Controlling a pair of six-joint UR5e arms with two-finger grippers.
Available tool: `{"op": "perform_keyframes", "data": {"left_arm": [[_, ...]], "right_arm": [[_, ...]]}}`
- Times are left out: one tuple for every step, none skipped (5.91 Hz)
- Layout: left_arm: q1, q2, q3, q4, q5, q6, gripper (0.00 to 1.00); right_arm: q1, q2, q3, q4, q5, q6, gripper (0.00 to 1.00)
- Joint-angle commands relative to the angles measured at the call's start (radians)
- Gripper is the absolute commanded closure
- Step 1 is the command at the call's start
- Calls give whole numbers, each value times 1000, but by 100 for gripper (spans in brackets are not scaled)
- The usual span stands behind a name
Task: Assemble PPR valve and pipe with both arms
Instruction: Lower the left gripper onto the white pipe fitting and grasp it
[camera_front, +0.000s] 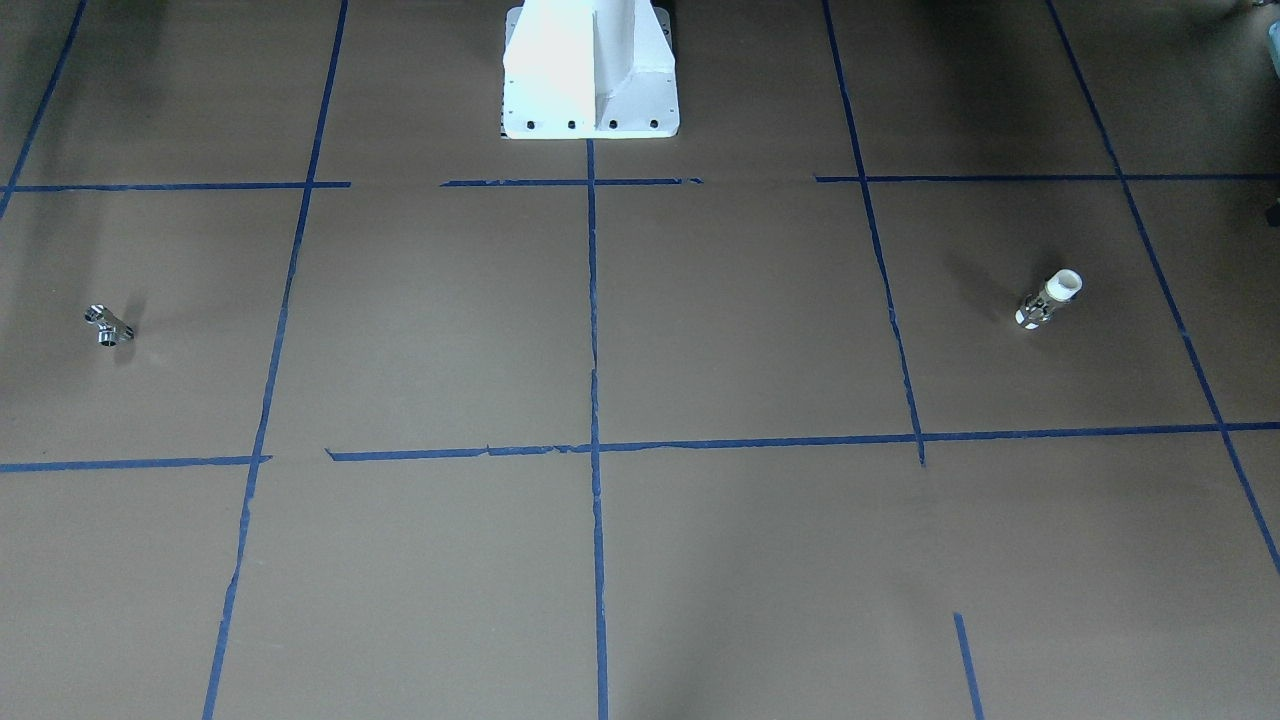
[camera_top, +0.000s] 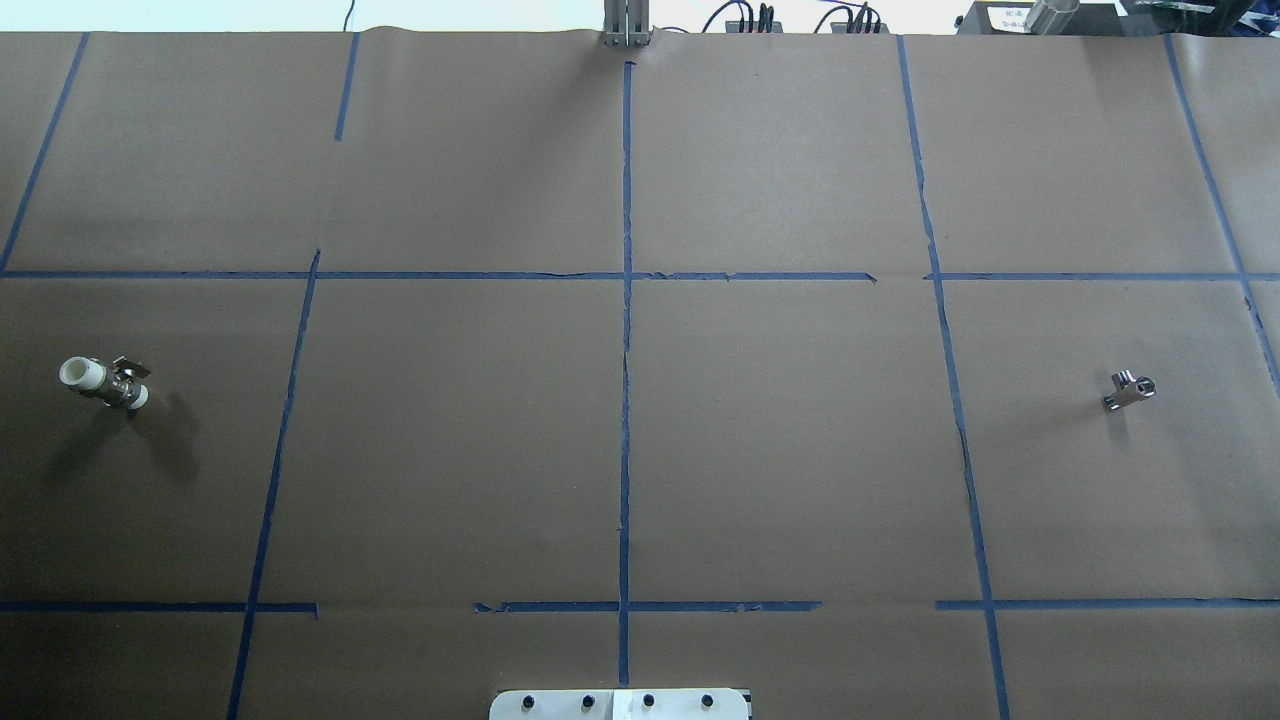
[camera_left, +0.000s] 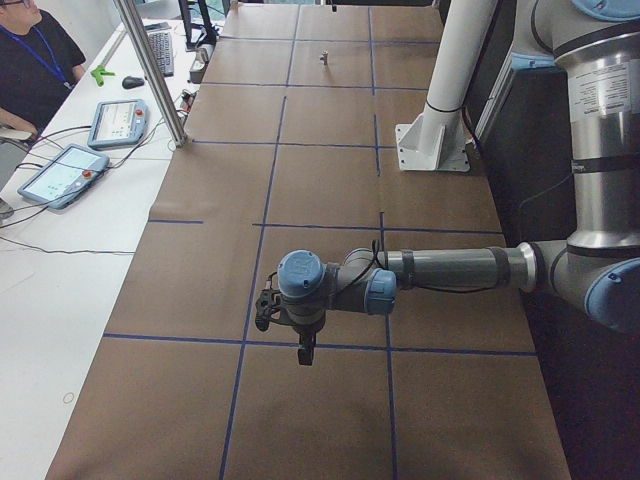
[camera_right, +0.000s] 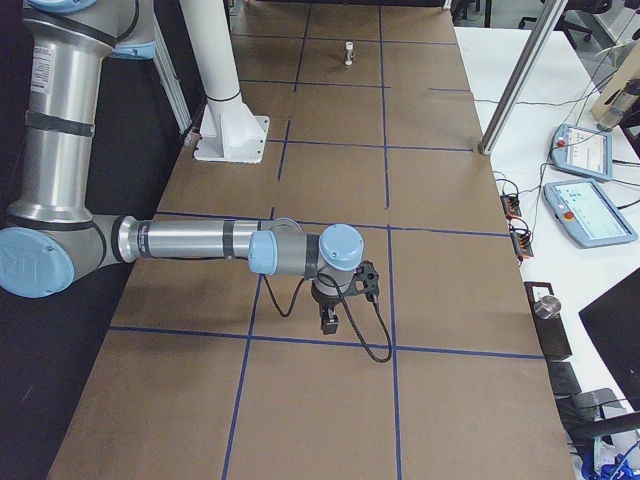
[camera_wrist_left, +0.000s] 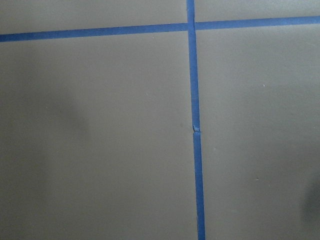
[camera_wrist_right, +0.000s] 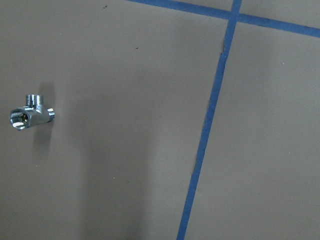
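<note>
I move my left gripper to the PPR valve next and close it on the white ring end (camera_front: 1062, 286), leaving the valve's metal body free.
The PPR valve (camera_front: 1048, 299), with a white ring end and a small metal handle, lies on the brown paper at the robot's left side; it also shows in the overhead view (camera_top: 103, 382). The chrome T-shaped pipe (camera_front: 108, 326) lies at the robot's right side (camera_top: 1129, 389) and shows at the left of the right wrist view (camera_wrist_right: 31, 112). My left gripper (camera_left: 305, 350) and right gripper (camera_right: 328, 322) hang above the table and show only in the side views. I cannot tell whether they are open or shut. The left wrist view shows only paper and tape.
A white pedestal (camera_front: 590, 70) stands at the robot's base. Blue tape lines (camera_top: 626, 400) grid the paper. A metal post (camera_left: 150, 70), control tablets (camera_left: 62, 172) and a seated operator (camera_left: 30, 50) are on the side across from the robot.
</note>
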Motion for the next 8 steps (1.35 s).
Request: {"op": "perform_keyframes", "data": {"left_arm": [[2,2,10,-8,1,2,0],[2,-1,1,-3,-1,2,0],[2,0,-5,-3,2,2,0],[2,-9,-11,-6,3,-8,0],[5,-43,-12,-14,-8,-9,0],[5,-114,-8,-13,-2,-11,0],[3,-112,-11,-25,-10,0,0],[5,-104,-14,-80,-11,-15,0]], "right_arm": [[0,0,2,0,0,0,0],[0,3,5,0,-1,0,0],[0,18,5,0,-1,2,0],[0,20,5,0,-1,2,0],[0,20,3,0,-1,2,0],[0,20,5,0,-1,2,0],[0,20,5,0,0,2,0],[0,18,6,0,0,2,0]]}}
